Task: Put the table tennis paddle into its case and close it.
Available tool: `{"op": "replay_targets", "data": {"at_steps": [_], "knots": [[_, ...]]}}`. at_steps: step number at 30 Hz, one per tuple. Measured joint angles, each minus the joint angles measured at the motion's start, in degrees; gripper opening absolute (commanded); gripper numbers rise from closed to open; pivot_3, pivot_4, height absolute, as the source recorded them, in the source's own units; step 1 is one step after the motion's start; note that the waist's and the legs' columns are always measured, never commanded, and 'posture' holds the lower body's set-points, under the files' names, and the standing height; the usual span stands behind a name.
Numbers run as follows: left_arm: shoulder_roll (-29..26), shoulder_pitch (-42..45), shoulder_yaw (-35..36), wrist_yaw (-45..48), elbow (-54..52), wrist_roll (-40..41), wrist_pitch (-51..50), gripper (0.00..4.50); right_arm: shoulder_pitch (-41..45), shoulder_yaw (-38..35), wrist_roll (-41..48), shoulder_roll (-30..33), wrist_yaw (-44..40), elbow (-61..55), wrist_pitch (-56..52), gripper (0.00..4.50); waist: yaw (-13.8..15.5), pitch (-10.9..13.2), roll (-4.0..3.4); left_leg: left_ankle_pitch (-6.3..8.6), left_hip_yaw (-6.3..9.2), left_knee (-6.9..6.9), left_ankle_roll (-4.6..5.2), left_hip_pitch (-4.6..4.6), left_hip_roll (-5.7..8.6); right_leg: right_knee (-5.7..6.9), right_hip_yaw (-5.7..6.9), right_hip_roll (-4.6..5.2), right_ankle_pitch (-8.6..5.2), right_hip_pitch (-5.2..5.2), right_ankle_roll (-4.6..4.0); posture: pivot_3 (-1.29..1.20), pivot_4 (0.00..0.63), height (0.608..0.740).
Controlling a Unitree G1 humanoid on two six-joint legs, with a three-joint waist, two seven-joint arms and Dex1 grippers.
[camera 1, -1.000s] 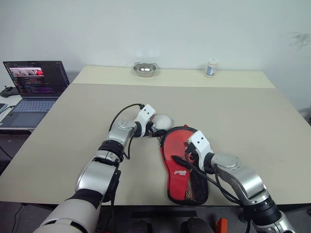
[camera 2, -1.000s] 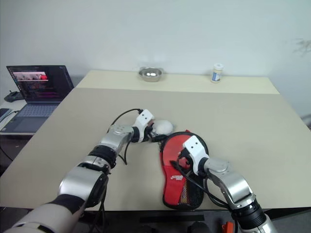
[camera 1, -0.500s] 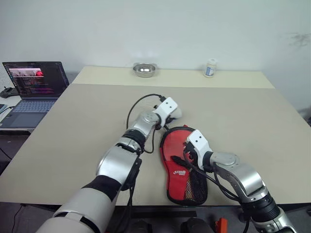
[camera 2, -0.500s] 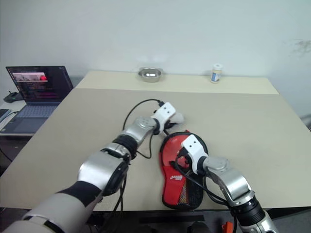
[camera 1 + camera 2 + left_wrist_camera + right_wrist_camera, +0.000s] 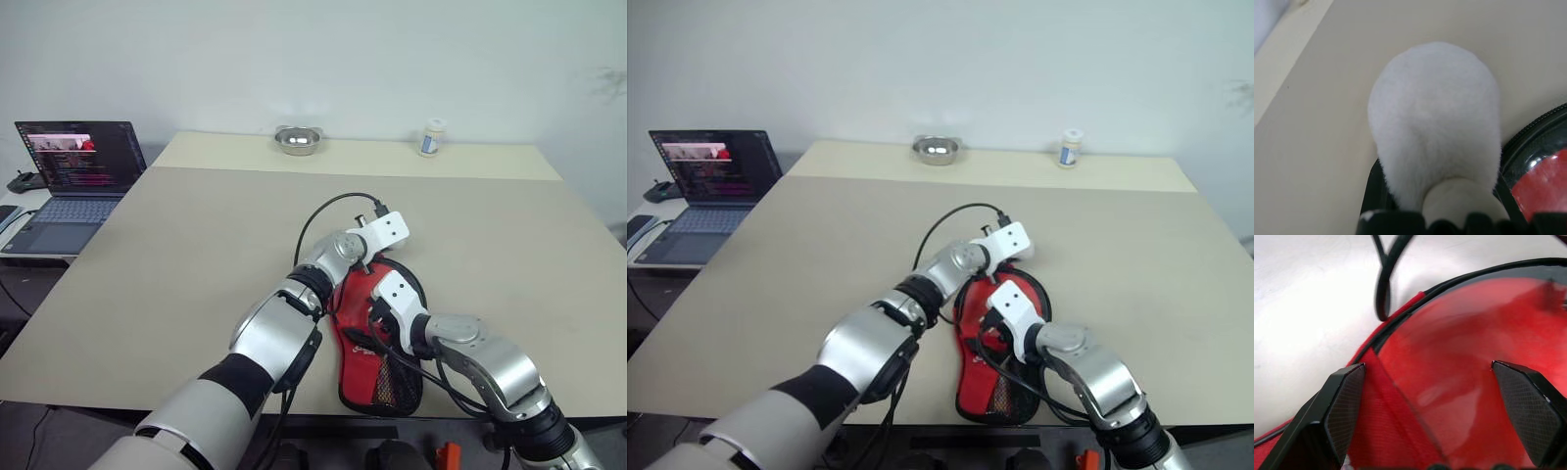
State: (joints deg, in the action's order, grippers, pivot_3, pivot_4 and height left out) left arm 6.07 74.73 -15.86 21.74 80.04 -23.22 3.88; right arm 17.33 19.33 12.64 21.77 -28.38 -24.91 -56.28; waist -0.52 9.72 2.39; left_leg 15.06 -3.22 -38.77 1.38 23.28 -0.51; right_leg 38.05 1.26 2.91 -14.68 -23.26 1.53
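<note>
My left gripper is holding the white fluffy ball at the case's far rim. It will set it free on the bare table (image 5: 443, 266) next to the round far end of the case.
The case (image 5: 378, 380) lies near the table's front edge, red side with black mesh up. The table tennis paddle's glossy red face (image 5: 1464, 342) shows inside its round far end, edged by the black zip rim (image 5: 1529, 136). My left gripper (image 5: 1449, 218) reaches across the case's far rim and is shut on the stem of a white fluffy ball (image 5: 1437, 127). I cannot tell whether the ball is fixed to the zip. Just above the paddle's face my right gripper (image 5: 1435, 401) stands open, with its fingers (image 5: 1344, 406) holding nothing. The handle is hidden.
An open laptop (image 5: 73, 162) sits off the table's left side. A metal bowl (image 5: 297, 140) and a small white bottle (image 5: 429, 137) stand along the far edge. A black cable (image 5: 1387, 274) from the left arm loops over the case's far rim.
My left gripper has swept to the right along the case's far rim, taking the white fluffy ball with it. The right gripper drew back a little and stayed open.
</note>
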Motion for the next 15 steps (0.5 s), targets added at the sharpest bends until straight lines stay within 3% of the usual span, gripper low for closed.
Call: {"op": "replay_targets", "data": {"at_steps": [3, 15], "knots": [[3.1, 1.2, -0.2, 0.0, 0.3, -0.7, 2.5, 0.68, -0.3, 0.4, 0.0, -0.1, 0.2, -1.3, -1.1, 4.50, 0.7, 0.0, 0.00, 0.00, 0.08, -0.02, 0.00, 0.08, 0.03, -0.05, 0.08, 0.03, 0.01, -0.01, -0.01, 0.00, 0.150, 0.740], [3.7, 4.2, -1.9, 3.3, 0.3, -2.6, 8.6, 0.68, -1.0, 1.2, 0.0, -1.1, 1.2, -2.4, -1.7, 4.50, 0.5, 0.0, -0.03, 0.00, 0.09, -0.01, 0.01, 0.08, 0.02, -0.06, 0.12, 0.02, -0.04, -0.02, 0.06, 0.00, 0.150, 0.740]]}}
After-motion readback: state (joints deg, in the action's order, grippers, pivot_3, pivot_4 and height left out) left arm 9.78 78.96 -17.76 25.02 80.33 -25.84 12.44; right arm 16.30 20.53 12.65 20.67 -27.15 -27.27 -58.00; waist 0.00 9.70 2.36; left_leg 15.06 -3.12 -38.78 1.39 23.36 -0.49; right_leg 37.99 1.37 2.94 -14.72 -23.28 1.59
